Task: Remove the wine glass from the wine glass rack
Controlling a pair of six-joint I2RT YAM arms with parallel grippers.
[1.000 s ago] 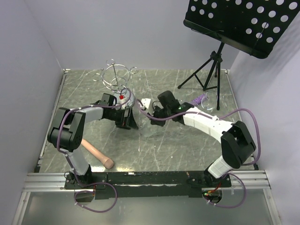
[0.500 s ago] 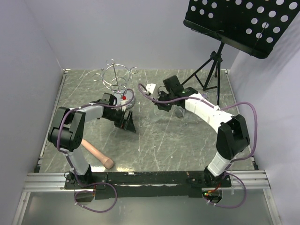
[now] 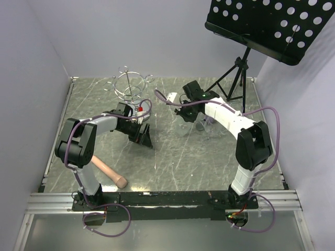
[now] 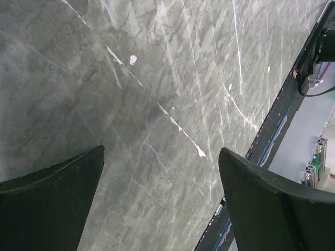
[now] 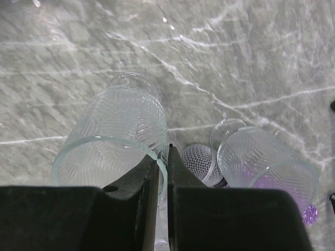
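Next, my right gripper releases the clear ribbed wine glass so that it stands upright on the marble [image 3: 187, 130] [image 5: 141, 102] beside the mesh head of the microphone.
The wine glass rack [image 3: 128, 86], a silver wire stand with a ring of loops, stands at the back left; I see no glass hanging on it. My right gripper [image 3: 190, 116] is right of the rack, over the table's back middle. In the right wrist view its fingers [image 5: 163, 151] are shut on the rim of a clear ribbed wine glass [image 5: 123, 130], which lies tilted with its mouth toward the camera. The glass shows faintly from above [image 3: 184, 128]. My left gripper [image 3: 142, 137] is open and empty low over the marble, just in front of the rack; its wrist view [image 4: 159, 172] shows bare tabletop and, at the right, the table's black edge and what lies beyond it.
A second clear glass [image 5: 264, 159] and a mesh-headed microphone [image 5: 201, 162] lie just right of the held glass. A black music stand [image 3: 272, 21] on a tripod [image 3: 233, 78] stands at the back right. A wooden pestle [image 3: 107, 170] lies at the front left.
My right arm has swung from the table's middle toward the back right, carrying the glass near the second glass and microphone. The left gripper has barely moved.
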